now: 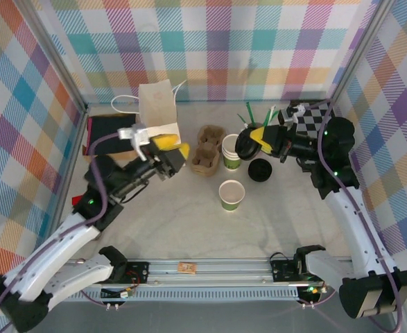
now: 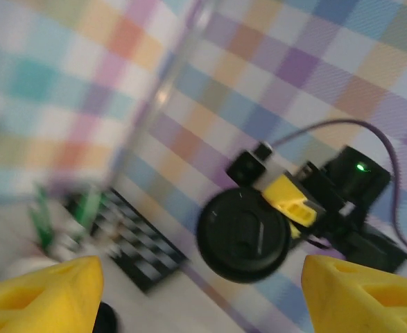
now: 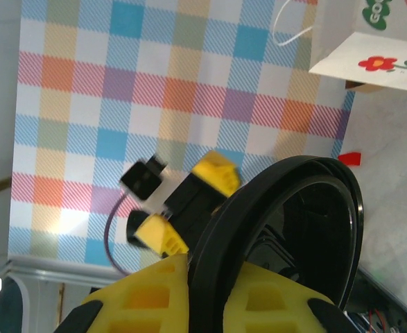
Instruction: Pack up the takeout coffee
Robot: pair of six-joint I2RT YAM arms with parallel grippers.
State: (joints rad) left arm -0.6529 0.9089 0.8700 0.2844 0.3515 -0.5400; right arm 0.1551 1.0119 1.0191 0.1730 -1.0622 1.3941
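Note:
My left gripper should take the lid's free edge (image 1: 238, 147) while my right gripper holds the black lid tilted, before I lower it level onto the open cup.
The takeout coffee cup (image 1: 231, 194), green with a white rim and an open top, stands alone at mid-table. My right gripper (image 1: 258, 136) is shut on a round black lid (image 1: 245, 143), held on edge just above and right of a taller stack of cups (image 1: 231, 151). In the right wrist view the lid (image 3: 279, 229) is pinched between the yellow fingers (image 3: 148, 298). My left gripper (image 1: 173, 146) hovers open left of the cardboard carrier, nothing between its fingers (image 2: 44, 291). Its camera looks across at the lid (image 2: 243, 236).
A cardboard cup carrier (image 1: 206, 149) sits beside the cup stack. A second black lid (image 1: 259, 170) lies flat on the table. A paper bag (image 1: 158, 104) stands at the back left, a holder with green sticks (image 1: 307, 114) beside a checkered board at the back right.

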